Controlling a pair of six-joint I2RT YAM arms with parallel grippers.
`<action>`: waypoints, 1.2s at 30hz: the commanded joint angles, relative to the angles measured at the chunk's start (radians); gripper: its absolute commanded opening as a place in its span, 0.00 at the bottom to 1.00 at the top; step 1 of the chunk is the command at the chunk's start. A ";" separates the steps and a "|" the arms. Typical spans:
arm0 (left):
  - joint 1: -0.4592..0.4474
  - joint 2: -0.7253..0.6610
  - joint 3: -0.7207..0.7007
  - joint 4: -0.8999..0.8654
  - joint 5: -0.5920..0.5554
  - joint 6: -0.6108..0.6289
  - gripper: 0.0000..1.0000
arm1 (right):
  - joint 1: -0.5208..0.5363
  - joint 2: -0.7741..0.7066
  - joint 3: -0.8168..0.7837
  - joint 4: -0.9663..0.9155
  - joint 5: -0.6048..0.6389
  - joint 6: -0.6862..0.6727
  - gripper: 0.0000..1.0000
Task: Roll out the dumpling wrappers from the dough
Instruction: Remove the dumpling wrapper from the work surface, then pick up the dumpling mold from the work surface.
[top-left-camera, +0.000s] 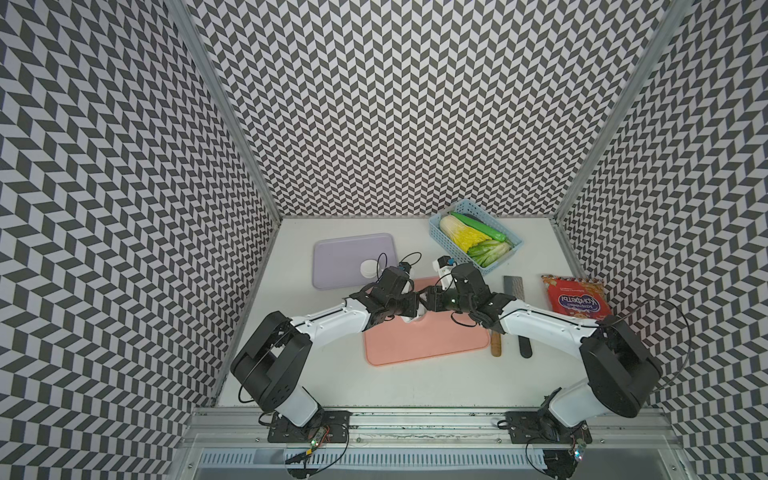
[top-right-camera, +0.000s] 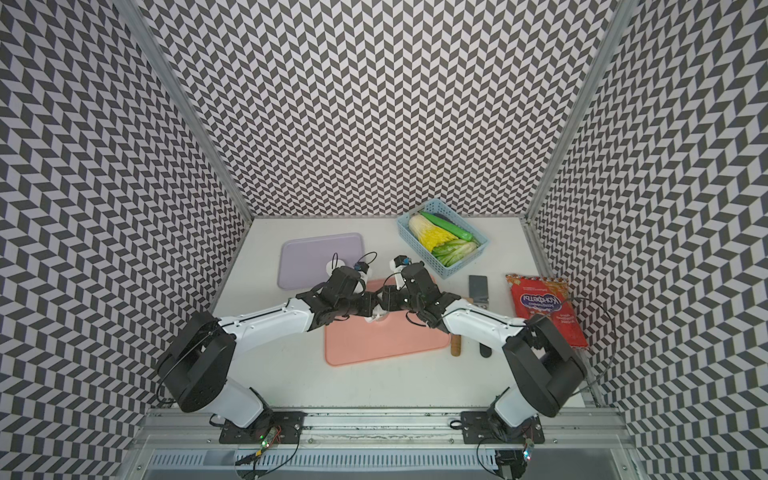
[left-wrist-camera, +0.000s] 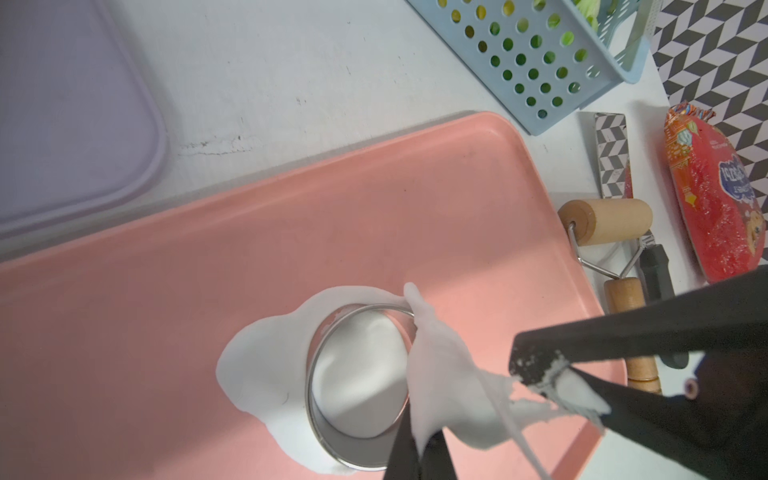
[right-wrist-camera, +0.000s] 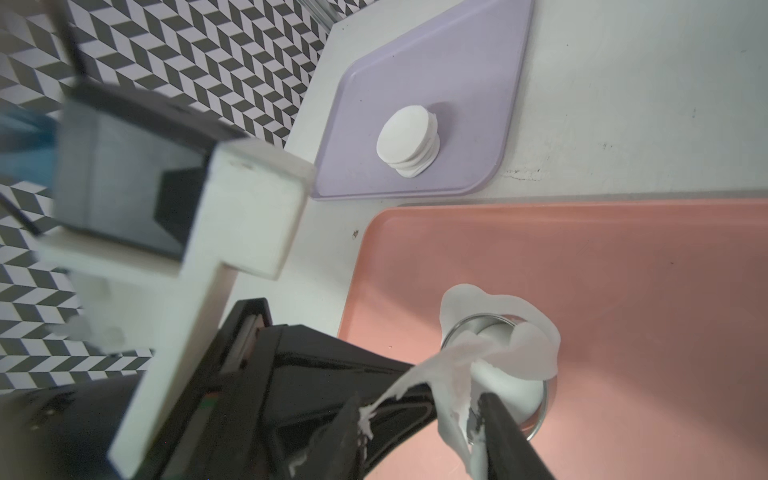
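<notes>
My right gripper goes to the metal ring cup next. It should then close on the cup's rim (top-left-camera: 424, 309) (right-wrist-camera: 545, 406), on the side toward the wooden roller.
A flat sheet of dough (left-wrist-camera: 266, 374) lies on the pink board (left-wrist-camera: 291, 249) with a metal ring cup (left-wrist-camera: 320, 424) pressed into it. My left gripper (left-wrist-camera: 419, 440) is shut on a strip of that dough lifted from beside the ring. My right gripper (right-wrist-camera: 419, 415) stands open close by, and sticky dough strings (right-wrist-camera: 399, 386) stretch between its fingers. In both top views the two grippers (top-left-camera: 422, 306) (top-right-camera: 380, 305) meet tip to tip over the board's far middle part. A stack of dumpling wrappers (right-wrist-camera: 409, 137) (top-left-camera: 368, 268) rests on the purple tray (right-wrist-camera: 457, 62).
A wooden roller (left-wrist-camera: 606, 226) and a dark-handled scraper (top-left-camera: 515, 286) lie right of the board. A red snack bag (top-left-camera: 575, 299) is further right. The blue basket (top-left-camera: 476, 237) of vegetables stands at the back right, and the patterned walls enclose the table.
</notes>
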 joint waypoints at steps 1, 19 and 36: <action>-0.001 -0.008 0.002 0.015 -0.027 -0.004 0.00 | -0.014 -0.011 -0.009 -0.047 -0.031 -0.018 0.47; 0.003 -0.011 0.002 0.001 -0.039 -0.011 0.00 | -0.022 0.046 -0.049 -0.035 -0.010 0.053 0.37; 0.049 -0.012 -0.017 0.013 -0.055 -0.060 0.00 | 0.006 0.191 0.060 -0.147 0.060 0.070 0.25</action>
